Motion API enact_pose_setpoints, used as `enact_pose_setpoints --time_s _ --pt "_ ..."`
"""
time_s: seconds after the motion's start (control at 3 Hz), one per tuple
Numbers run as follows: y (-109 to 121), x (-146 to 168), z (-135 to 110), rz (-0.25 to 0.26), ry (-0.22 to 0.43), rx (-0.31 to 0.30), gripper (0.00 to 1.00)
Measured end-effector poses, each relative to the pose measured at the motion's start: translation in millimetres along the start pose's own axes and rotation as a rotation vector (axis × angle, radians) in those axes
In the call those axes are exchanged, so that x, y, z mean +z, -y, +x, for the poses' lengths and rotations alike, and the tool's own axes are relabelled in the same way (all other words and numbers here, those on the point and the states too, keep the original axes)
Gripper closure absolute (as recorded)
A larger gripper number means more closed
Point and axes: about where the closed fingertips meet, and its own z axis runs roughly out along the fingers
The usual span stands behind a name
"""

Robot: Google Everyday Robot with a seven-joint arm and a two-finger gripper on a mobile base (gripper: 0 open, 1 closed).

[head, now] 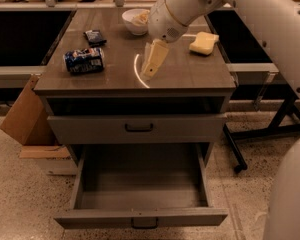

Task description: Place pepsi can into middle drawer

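Note:
The pepsi can is next for my gripper, which should go to it and close around the can's end (95, 59) facing the middle of the cabinet top.
The pepsi can (83, 60), blue and dented, lies on its side on the left part of the cabinet top. My gripper (152, 64) points down over the middle of the top, to the right of the can and apart from it, holding nothing. The middle drawer (140, 196) is pulled out wide below the cabinet front, with nothing on its grey floor.
A white bowl (135, 20), a yellow sponge (204, 42) and a small dark packet (95, 36) sit on the top. The shallower drawer front with a black handle (138, 128) is closed. A cardboard box (22, 119) stands to the left, a black stand (260, 131) to the right.

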Motion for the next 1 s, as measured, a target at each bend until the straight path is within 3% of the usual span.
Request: enact_pose_setpoints --time_s 0.33,1.0 --pt "38 45 -23 0.022 0.076 0.038 0.00" --pt "44 58 -24 0.009 0.096 0.043 0.00"
